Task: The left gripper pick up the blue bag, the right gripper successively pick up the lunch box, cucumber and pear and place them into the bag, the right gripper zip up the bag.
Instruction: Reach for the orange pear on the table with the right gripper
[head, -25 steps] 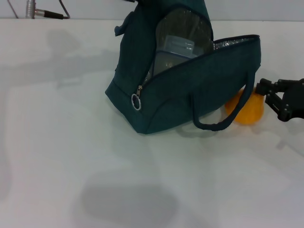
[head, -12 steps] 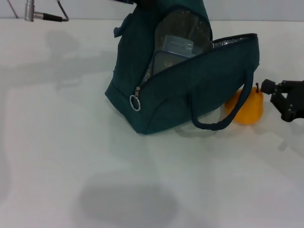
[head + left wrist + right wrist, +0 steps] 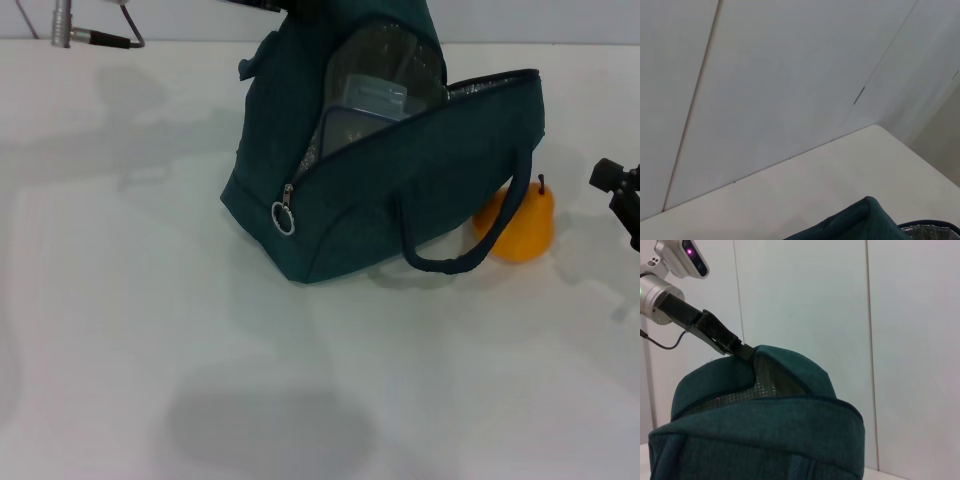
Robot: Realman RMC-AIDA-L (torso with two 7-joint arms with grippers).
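Next, I open my right gripper and take the pear by its stem end (image 3: 541, 187) before lifting it into the bag, because the bag's handle hangs across the pear's body.
The blue bag (image 3: 400, 210) stands tilted mid-table with its mouth open toward the right. My left gripper (image 3: 740, 349) is shut on the bag's top edge (image 3: 765, 440) and holds it up. Inside the opening lies the clear lunch box (image 3: 372, 98). An orange pear (image 3: 520, 228) stands on the table just right of the bag, behind its hanging handle (image 3: 460, 262). At the right edge of the head view my right gripper (image 3: 622, 205) is shut and empty, apart from the pear. The cucumber is hidden. A corner of the bag (image 3: 860, 225) shows in the left wrist view.
The zipper pull ring (image 3: 286, 215) hangs at the bag's left end. A metal connector with a cable (image 3: 95, 37) is part of my left arm, above the table's far left. The white table (image 3: 200, 350) stretches in front of the bag.
My right gripper has drawn back to the right, away from the pear, to the frame's edge. The bag and pear stay where they were.
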